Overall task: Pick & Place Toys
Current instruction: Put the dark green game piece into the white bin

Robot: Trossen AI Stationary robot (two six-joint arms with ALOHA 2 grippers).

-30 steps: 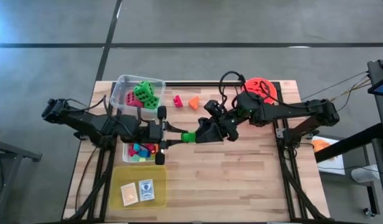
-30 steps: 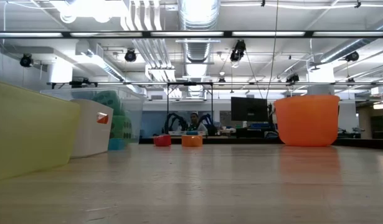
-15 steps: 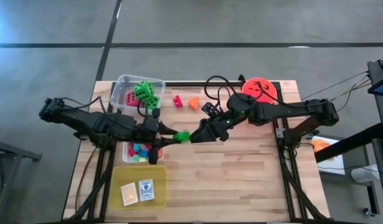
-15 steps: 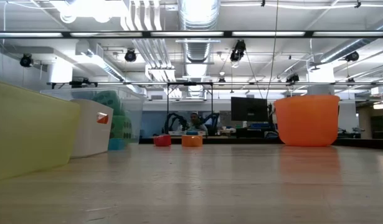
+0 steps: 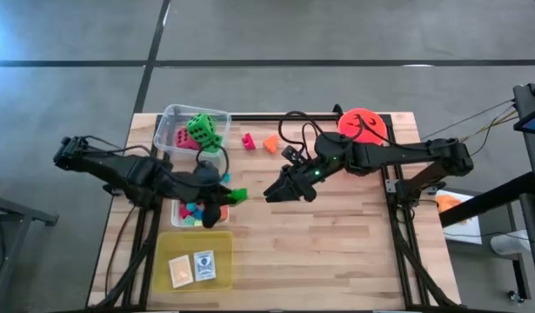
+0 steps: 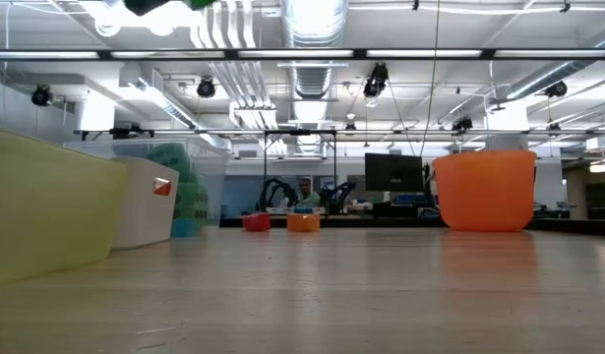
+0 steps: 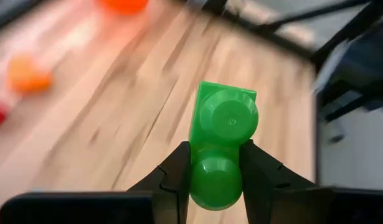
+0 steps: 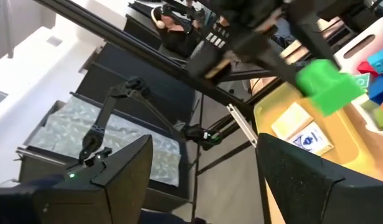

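Note:
Next, I set the green block down on the bright blocks in the middle tub (image 5: 196,210) with my left gripper.
My left gripper (image 5: 229,198) is shut on a green block (image 5: 238,195), held in the air beside the middle tub of bright blocks (image 5: 196,211). The block also shows in the left wrist view (image 7: 223,134) and the right wrist view (image 8: 328,84). My right gripper (image 5: 270,193) is open and empty, just right of the block, its fingers (image 8: 122,177) wide apart. A pink block (image 5: 248,141) and an orange block (image 5: 270,143) lie on the table farther back. Green and pink dice (image 5: 201,132) sit in the far clear tub. Cards (image 5: 192,267) lie in the yellow tub. My left gripper pinches the green block's rounded near end (image 7: 215,180) between its two fingers. The fingers come about level from the table's left. The block's squarer end (image 7: 225,102) juts out past the fingertips, toward the right. The block is lifted clear of the table.
The red-orange bucket (image 5: 364,124) stands at the back right, under my right arm. Three tubs line the left side: clear (image 5: 167,122), middle (image 5: 177,211), yellow (image 5: 163,261). Bare wood (image 5: 319,252) lies in the middle and front right.
The green block, earlier between both grippers, has gone toward the table's left with my left gripper and now stands apart from my right gripper. My right gripper has drifted a little to the left.

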